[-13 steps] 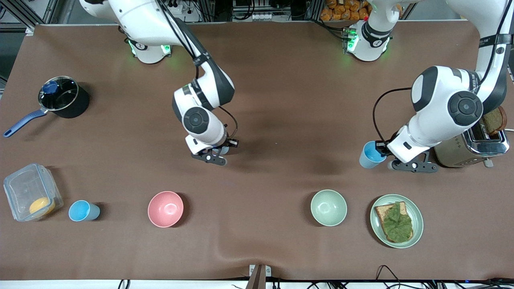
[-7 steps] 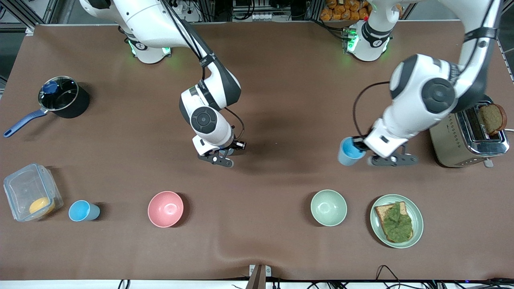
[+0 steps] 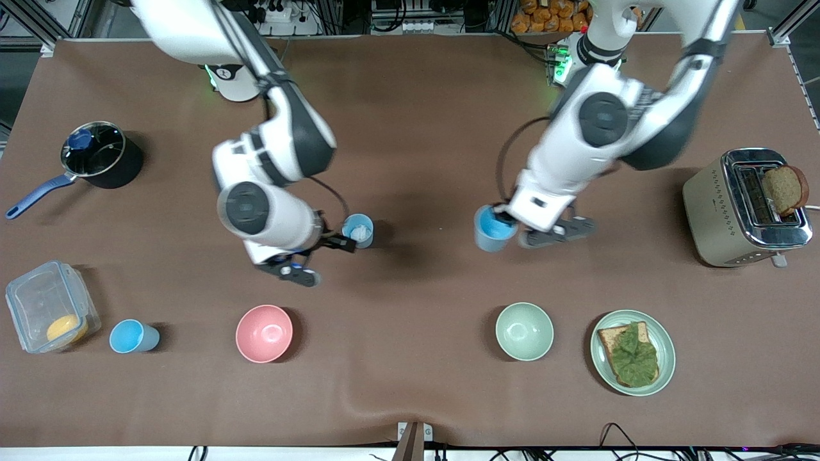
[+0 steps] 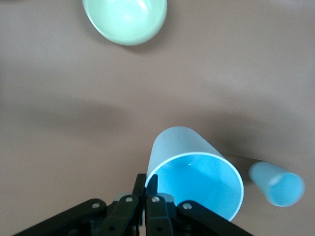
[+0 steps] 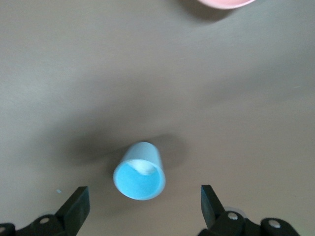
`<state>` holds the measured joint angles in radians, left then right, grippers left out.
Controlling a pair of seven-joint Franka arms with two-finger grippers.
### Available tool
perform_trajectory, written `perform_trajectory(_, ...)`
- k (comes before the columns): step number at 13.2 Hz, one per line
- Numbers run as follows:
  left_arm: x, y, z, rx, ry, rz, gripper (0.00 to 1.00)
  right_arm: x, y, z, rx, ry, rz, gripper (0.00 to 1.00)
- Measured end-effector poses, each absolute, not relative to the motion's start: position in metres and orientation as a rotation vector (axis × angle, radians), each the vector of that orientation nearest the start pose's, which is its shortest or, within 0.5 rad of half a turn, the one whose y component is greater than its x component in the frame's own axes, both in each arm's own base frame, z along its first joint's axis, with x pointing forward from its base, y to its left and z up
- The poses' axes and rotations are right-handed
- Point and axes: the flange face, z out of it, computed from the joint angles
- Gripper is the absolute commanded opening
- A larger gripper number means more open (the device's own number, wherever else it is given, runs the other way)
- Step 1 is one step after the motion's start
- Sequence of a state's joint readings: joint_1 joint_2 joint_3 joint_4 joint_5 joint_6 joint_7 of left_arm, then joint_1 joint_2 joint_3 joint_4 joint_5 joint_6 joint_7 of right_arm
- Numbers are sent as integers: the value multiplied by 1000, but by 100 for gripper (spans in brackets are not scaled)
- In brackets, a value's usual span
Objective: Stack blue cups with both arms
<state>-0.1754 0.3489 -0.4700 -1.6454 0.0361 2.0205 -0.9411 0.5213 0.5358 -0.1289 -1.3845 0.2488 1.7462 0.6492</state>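
Next, I release the sky-blue cup from my left gripper inside the paler blue cup (image 3: 355,225) (image 4: 285,189) that stands near the middle of the table.
A paler blue cup (image 3: 357,230) with a whitish inside stands upright on the brown table near its middle. My right gripper (image 3: 323,261) hangs open and empty just above it, with the cup (image 5: 140,171) lying between and past the spread fingers (image 5: 76,209). My left gripper (image 3: 507,222) is shut on the rim of a brighter sky-blue cup (image 3: 491,229) and holds it tilted above the table. In the left wrist view the fingers (image 4: 141,183) pinch the cup's wall (image 4: 194,182), and the paler cup (image 4: 275,183) shows farther off.
A third blue cup (image 3: 132,337) stands beside a clear container (image 3: 48,314). A pink bowl (image 3: 264,333), a green bowl (image 3: 524,331) and a plate with toast (image 3: 633,352) lie nearer the front camera. There is also a pot (image 3: 99,153) and a toaster (image 3: 746,208).
My left arm carried the sky-blue cup from beside the toaster toward the table's middle. My right gripper drew back toward the right arm's end, leaving the paler cup standing free.
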Motion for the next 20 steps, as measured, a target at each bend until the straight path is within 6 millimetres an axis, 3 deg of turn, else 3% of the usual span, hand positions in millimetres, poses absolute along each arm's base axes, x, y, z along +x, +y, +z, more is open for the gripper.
perform_trajectory(3,517,-467,423,-3253,-700,147,0,628,242,414,-3080,341,416,100)
perform_trajectory(6,506,-527,395,-3315,-806,179,0,636,175,436,-3117,327,413,100)
perform_trajectory(10,490,-570,341,-3341,-868,101,0,623,78,484,-3155,175,334,100)
perform_trajectory(13,471,-588,319,-3319,-843,78,0,600,12,535,-3138,214,225,100)
perform_trajectory(16,463,-594,305,-3306,-821,91,0,572,-27,577,-3120,238,169,100)
perform_trajectory(17,463,-594,301,-3301,-820,93,36,563,-34,586,-3117,208,180,100)
perform_trajectory(18,464,-593,299,-3297,-822,94,99,555,-40,593,-3114,190,185,100)
perform_trajectory(20,466,-591,299,-3296,-827,87,100,546,-44,600,-3110,180,199,100)
